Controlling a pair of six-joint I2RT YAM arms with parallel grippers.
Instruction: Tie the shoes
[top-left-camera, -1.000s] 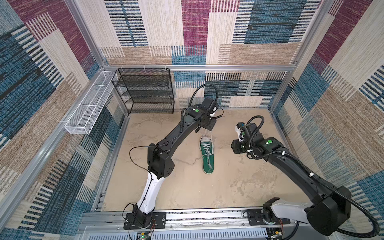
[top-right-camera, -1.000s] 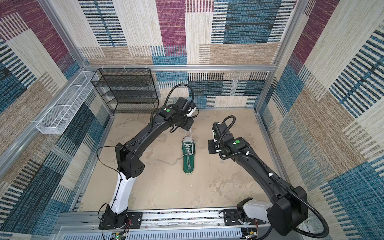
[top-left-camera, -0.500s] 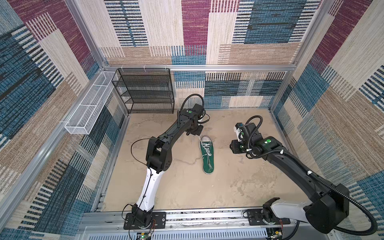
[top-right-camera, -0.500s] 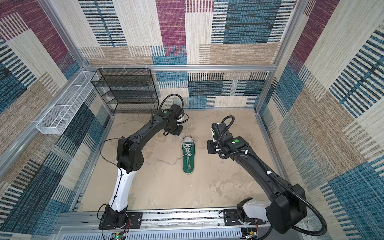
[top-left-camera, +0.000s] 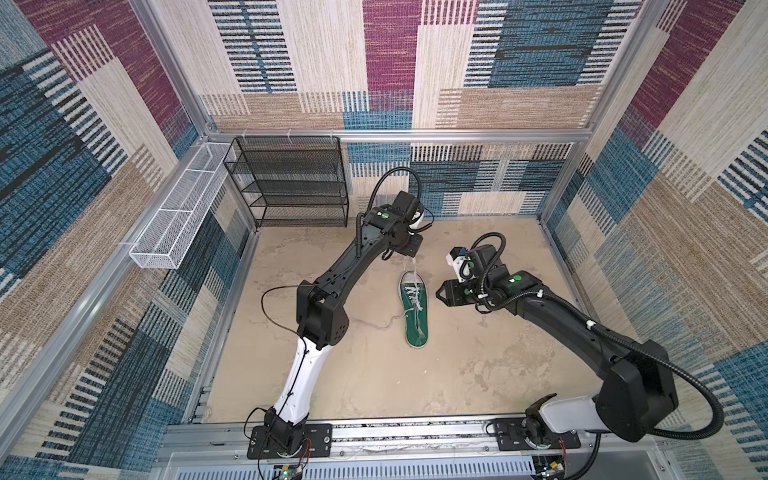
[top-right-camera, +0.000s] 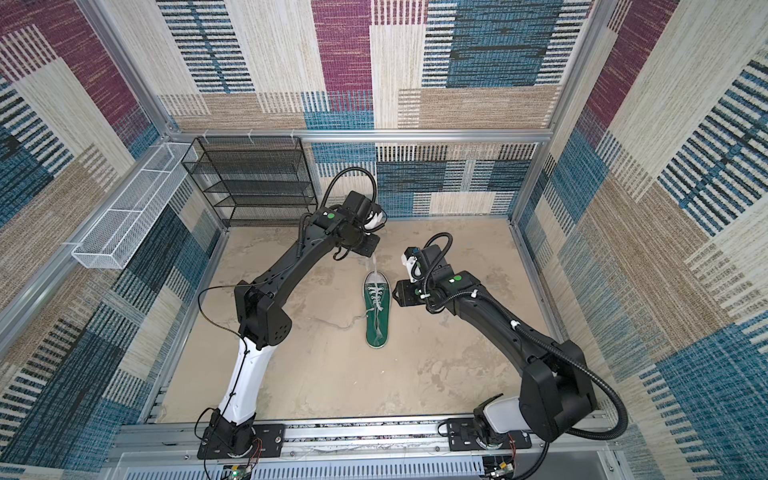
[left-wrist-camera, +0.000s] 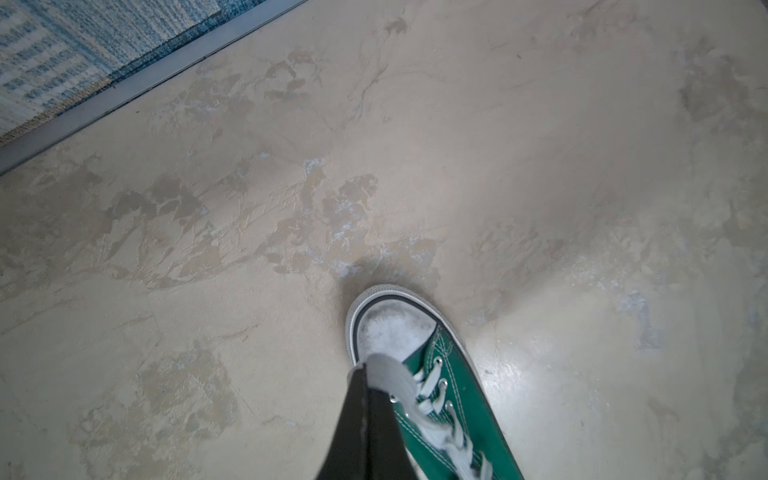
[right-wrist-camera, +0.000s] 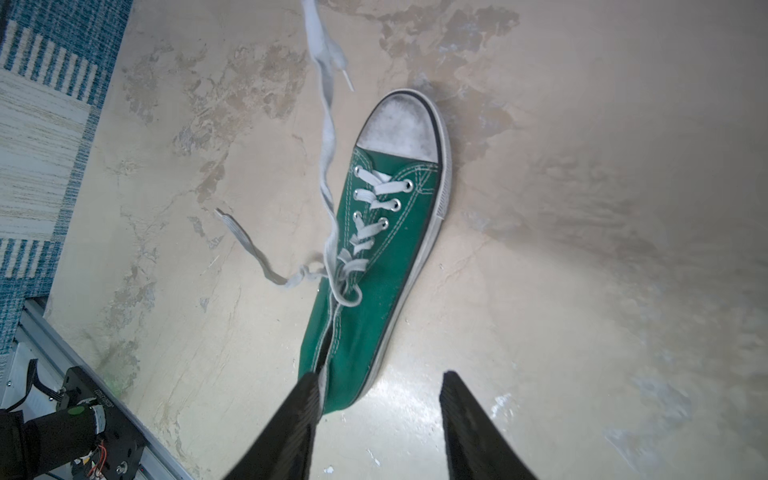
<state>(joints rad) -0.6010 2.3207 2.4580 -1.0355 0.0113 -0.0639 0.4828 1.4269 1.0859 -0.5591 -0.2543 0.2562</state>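
Observation:
I should release the whitish lace from my left gripper on the floor (top-left-camera: 387, 284) (left-wrist-camera: 310, 393) next to the shoe's white toe cap, toward the mesh rack. The lace now rises slack from the eyelets.
The green shoe (top-left-camera: 415, 312) (top-right-camera: 377, 309) lies flat mid-floor, white toe cap pointing to the back wall. My left gripper (top-left-camera: 412, 250) (top-right-camera: 371, 248) (left-wrist-camera: 366, 368) hovers above the toe, shut on one whitish lace (left-wrist-camera: 392, 374). That lace (right-wrist-camera: 326, 124) rises slack from the eyelets to the gripper. The other lace end (top-left-camera: 388, 325) (right-wrist-camera: 245, 243) trails loose on the floor to the shoe's left. A loose crossing sits at the top eyelets. My right gripper (top-left-camera: 441, 295) (top-right-camera: 397, 293) (right-wrist-camera: 380, 376) stands open just right of the shoe, holding nothing; in the right wrist view one finger (right-wrist-camera: 305, 399) overlaps the heel.
A black mesh shelf rack (top-left-camera: 291, 183) stands at the back left. A white wire basket (top-left-camera: 183, 220) hangs on the left wall. Carpeted walls enclose the beige floor (top-left-camera: 478, 365). A metal rail (top-left-camera: 395, 432) runs along the front, and a thin cable (top-left-camera: 270, 309) loops off the left arm.
My left gripper moved a little left, then came back over the shoe's toe with the lace. My right gripper moved left, closer to the shoe, and its jaws spread wider.

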